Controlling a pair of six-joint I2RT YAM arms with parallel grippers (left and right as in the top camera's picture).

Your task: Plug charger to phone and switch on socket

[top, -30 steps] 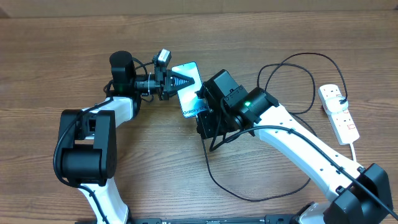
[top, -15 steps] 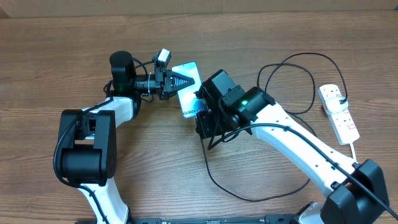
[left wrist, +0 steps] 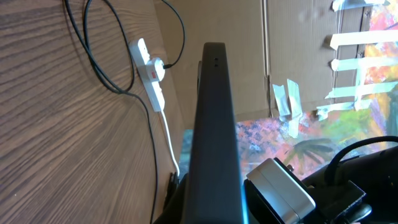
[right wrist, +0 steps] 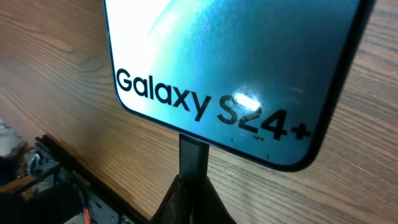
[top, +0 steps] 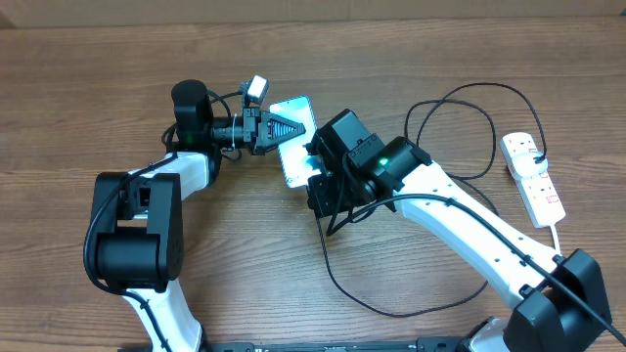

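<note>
The black connector meets the phone's bottom edge at a slant, so my right gripper needs to open, line up squarely and retake the connector's rear end (right wrist: 191,174) before pushing.
The phone (top: 295,156) is held about flat near the table's middle, blue screen up. My left gripper (top: 284,129) is shut on its upper part; in the left wrist view the phone (left wrist: 214,118) is a dark edge-on slab between the jaws (left wrist: 211,202). My right gripper (top: 319,186) is shut on the charger's black connector (right wrist: 193,155), whose tip touches the phone's bottom edge below the "Galaxy S24+" text (right wrist: 205,102). The charger cable (top: 391,313) loops over the table. The white socket (top: 531,176) lies at the far right.
The socket (left wrist: 149,68) has a plug in it, and its white lead runs toward the table's front. The black cable (left wrist: 115,91) curls on the wood between the phone and the socket. A cardboard wall stands behind the table.
My left gripper has held the phone nearly still, so it looks as wide from above as before. My right gripper has stayed at the phone's bottom edge with the connector.
</note>
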